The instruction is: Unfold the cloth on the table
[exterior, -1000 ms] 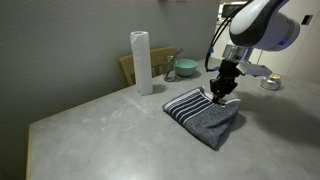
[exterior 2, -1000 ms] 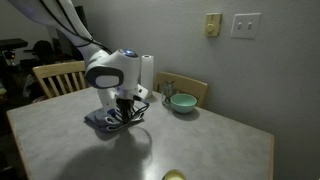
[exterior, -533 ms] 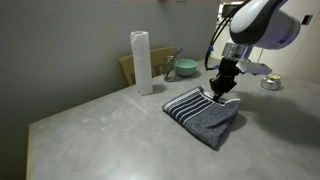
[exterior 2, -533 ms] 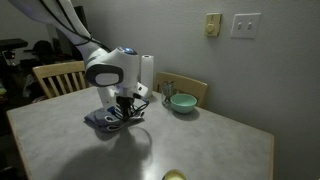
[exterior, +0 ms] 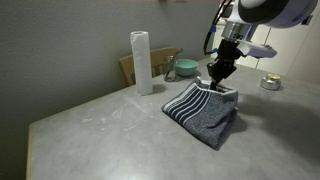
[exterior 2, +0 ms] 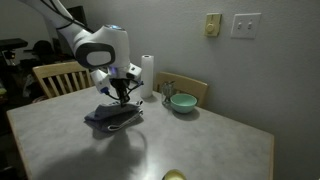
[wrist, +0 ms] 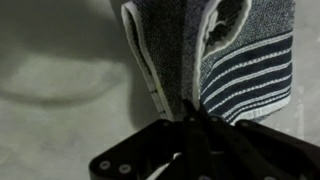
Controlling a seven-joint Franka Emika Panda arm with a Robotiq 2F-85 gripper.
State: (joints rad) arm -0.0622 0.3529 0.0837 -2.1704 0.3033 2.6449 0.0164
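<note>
My gripper should release the plain white-bordered edge, now held raised above the table, on the bare grey table (exterior: 124, 147) before the white paper-towel roll.
The cloth (exterior: 205, 112) is a dark grey-blue towel with a striped band, lying folded on the grey table (exterior: 95, 125). It shows in both exterior views, also here (exterior 2: 113, 117). My gripper (exterior: 217, 80) is shut on the cloth at its plain white-bordered edge and holds that edge raised above the table, as an exterior view (exterior 2: 121, 96) shows. In the wrist view the closed fingers (wrist: 194, 118) pinch the cloth (wrist: 235, 60) where a fold hangs down. The table (wrist: 60, 80) lies below.
A tall white paper-towel roll (exterior: 141, 62) stands behind the cloth, with a green bowl (exterior: 185, 68) and a wooden chair back (exterior: 128, 68) near it. A small object (exterior: 268, 82) sits on the table's far side. Another chair (exterior 2: 55, 76) stands at the table's edge.
My gripper has risen with the cloth's plain white-bordered edge in it, pulling that edge up off the table. The rest of the cloth stays in place.
</note>
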